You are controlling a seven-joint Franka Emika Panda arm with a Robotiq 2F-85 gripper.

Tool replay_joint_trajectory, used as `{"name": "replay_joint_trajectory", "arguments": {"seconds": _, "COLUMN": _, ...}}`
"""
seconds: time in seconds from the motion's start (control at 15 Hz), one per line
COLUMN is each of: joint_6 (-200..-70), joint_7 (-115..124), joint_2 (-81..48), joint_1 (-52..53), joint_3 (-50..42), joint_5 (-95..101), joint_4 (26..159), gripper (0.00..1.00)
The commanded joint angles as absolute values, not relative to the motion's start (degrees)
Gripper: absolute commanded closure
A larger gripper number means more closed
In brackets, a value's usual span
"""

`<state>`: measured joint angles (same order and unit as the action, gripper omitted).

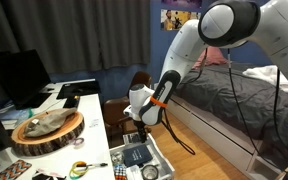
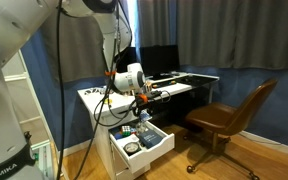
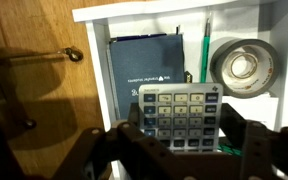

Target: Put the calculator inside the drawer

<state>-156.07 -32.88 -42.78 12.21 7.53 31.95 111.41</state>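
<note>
Next, I let go of the grey calculator on top of the dark blue book [image 1: 137, 156] [image 3: 152, 77] inside the open white drawer.
The grey calculator [image 3: 179, 118] with rows of light keys sits between my gripper's [image 3: 179, 150] two dark fingers, which are shut on its sides. It hangs over the open white drawer [image 3: 134, 12], partly above a dark blue book [image 3: 144, 62] that lies inside. In both exterior views the gripper [image 1: 136, 125] [image 2: 141, 112] hovers just above the pulled-out drawer [image 1: 162, 158] [image 2: 156, 148] at the desk's end. The calculator's lower edge is hidden by the fingers.
The drawer also holds a roll of tape [image 3: 244, 65], a green pen [image 3: 205, 50] and a multicoloured puzzle cube [image 1: 119, 172]. A round wooden tray [image 1: 46, 130] sits on the desk. A brown office chair [image 2: 229, 115] stands near the desk. A bed lies beyond the arm.
</note>
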Motion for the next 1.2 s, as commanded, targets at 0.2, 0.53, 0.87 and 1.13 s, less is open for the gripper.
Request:
{"name": "replay_joint_trajectory", "arguments": {"seconds": 0.2, "joint_6": -151.3, "joint_7": -40.5, "joint_2": -50.4, "joint_1": 8.1, "joint_3": 9.5, "joint_5": 28.3, "joint_4": 103.2, "gripper": 0.47}}
{"name": "replay_joint_trajectory", "arguments": {"seconds": 0.53, "joint_6": -150.5, "joint_7": -47.4, "joint_2": -57.4, "joint_1": 7.3, "joint_3": 10.0, "joint_5": 28.1, "joint_4": 96.4, "gripper": 0.47}}
{"name": "replay_joint_trajectory", "arguments": {"seconds": 0.87, "joint_6": -148.7, "joint_7": -52.5, "joint_2": -63.2, "joint_1": 8.3, "joint_3": 10.4, "joint_5": 27.3, "joint_4": 90.8, "gripper": 0.47}}
{"name": "replay_joint_trajectory", "arguments": {"seconds": 1.13, "joint_6": -148.1, "joint_7": -51.4, "joint_2": -66.6, "joint_1": 9.7, "joint_3": 9.3, "joint_5": 26.4, "joint_4": 87.1, "gripper": 0.47}}
